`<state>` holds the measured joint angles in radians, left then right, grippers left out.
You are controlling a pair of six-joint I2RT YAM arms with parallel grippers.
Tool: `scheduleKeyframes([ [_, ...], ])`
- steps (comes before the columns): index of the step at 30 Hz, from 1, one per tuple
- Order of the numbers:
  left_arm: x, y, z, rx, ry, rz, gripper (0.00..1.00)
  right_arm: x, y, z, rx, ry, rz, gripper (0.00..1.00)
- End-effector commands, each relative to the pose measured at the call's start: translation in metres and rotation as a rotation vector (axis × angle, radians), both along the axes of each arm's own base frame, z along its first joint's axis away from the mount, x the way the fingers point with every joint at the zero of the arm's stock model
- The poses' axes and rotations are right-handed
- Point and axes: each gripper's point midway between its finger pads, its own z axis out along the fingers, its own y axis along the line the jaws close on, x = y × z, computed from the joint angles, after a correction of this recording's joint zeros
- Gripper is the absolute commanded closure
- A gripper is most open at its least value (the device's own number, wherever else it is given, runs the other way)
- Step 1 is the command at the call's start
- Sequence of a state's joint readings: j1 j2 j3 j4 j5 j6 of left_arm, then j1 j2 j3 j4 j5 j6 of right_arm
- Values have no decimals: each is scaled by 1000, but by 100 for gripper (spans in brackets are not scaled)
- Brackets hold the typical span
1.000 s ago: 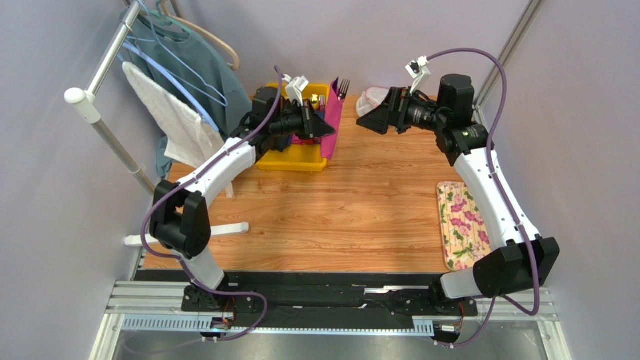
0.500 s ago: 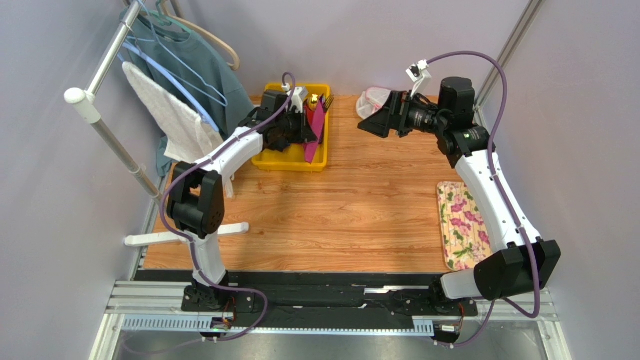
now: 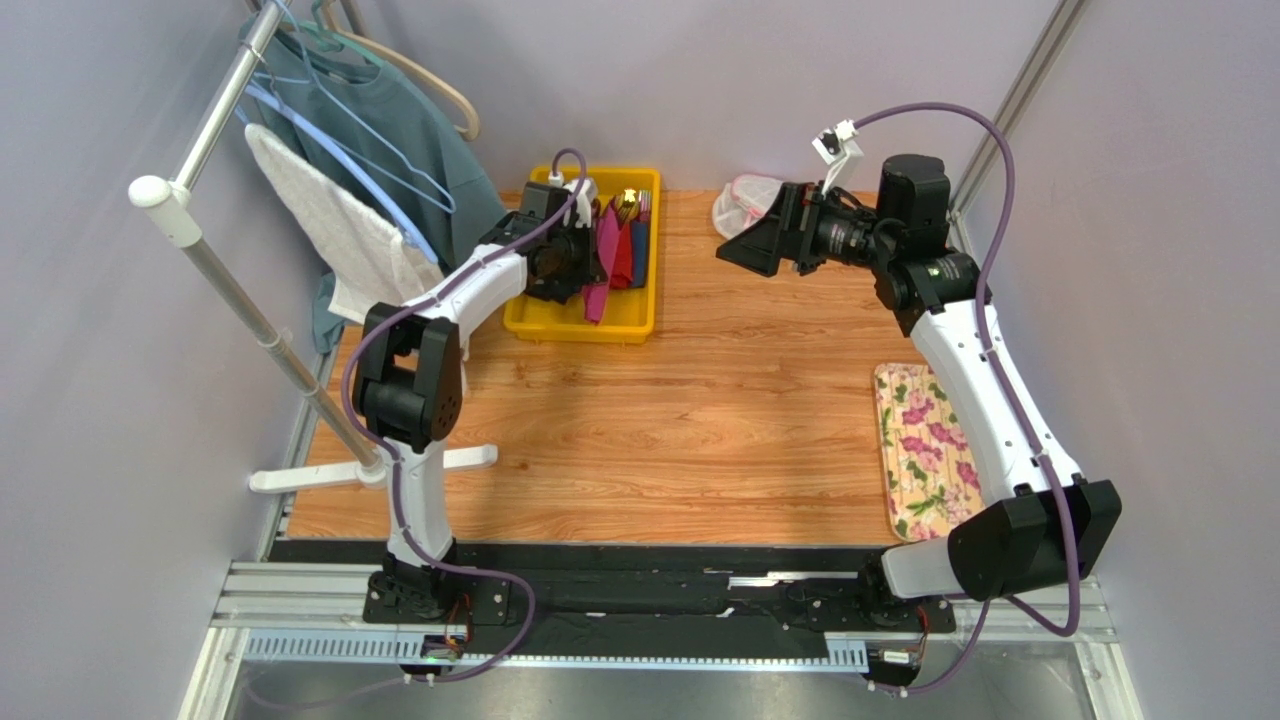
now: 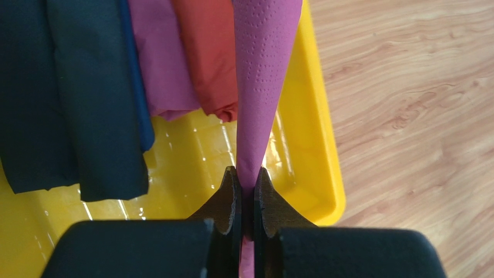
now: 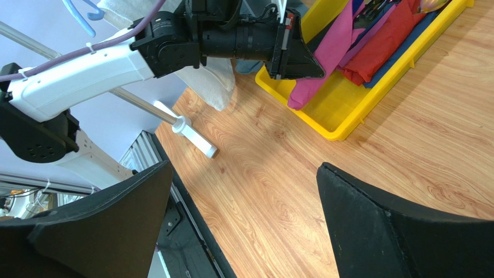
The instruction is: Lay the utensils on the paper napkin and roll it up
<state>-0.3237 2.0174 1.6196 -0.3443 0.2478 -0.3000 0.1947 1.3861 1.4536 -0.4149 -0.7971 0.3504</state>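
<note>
Next, my left gripper releases the magenta paper napkin on the purple roll (image 3: 592,272) (image 4: 159,78) between the dark roll and the red roll.
The magenta paper napkin (image 4: 264,69) is rolled into a slim bundle, and its far part lies among other rolls in the yellow tray (image 4: 316,133). My left gripper (image 4: 247,174) is shut on its near end, low over the tray. In the top view the gripper (image 3: 583,270) and napkin (image 3: 606,258) are inside the tray (image 3: 631,323). The right wrist view shows the napkin (image 5: 324,58) slanting out of the tray, with dark fork tines (image 5: 371,7) near its far end. My right gripper (image 5: 243,197) is open and empty, held high at the back right (image 3: 736,248).
The tray also holds dark blue-black (image 4: 58,87), purple (image 4: 159,52) and red (image 4: 206,52) rolls. A floral serving tray (image 3: 927,450) lies at the right edge and a white mesh pouch (image 3: 747,198) at the back. A clothes rack with towels (image 3: 346,225) stands left.
My left gripper has carried the rolled napkin from above the tray's right edge back and down into the tray. The right arm has barely moved.
</note>
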Motion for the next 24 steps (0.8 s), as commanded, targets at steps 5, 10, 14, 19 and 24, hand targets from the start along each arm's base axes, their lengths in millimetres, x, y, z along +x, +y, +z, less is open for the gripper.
scheduleKeyframes([
  [5, 27, 17, 5, -3, -29, 82, 100, 1, 2, 7, 11, -24, 20, 0],
  [10, 28, 21, -10, -16, 16, 126, 100, 1, 2, 7, 12, -24, 24, 0],
  [14, 26, 22, -21, -68, 65, 170, 100, 2, 2, 5, 10, -17, 24, 0],
  [19, 24, 11, -28, -134, 103, 145, 100, 1, 2, 3, 10, -10, 24, 0],
  [24, 22, 7, -38, -146, 127, 125, 100, 1, 3, 3, 11, -7, 28, 0],
])
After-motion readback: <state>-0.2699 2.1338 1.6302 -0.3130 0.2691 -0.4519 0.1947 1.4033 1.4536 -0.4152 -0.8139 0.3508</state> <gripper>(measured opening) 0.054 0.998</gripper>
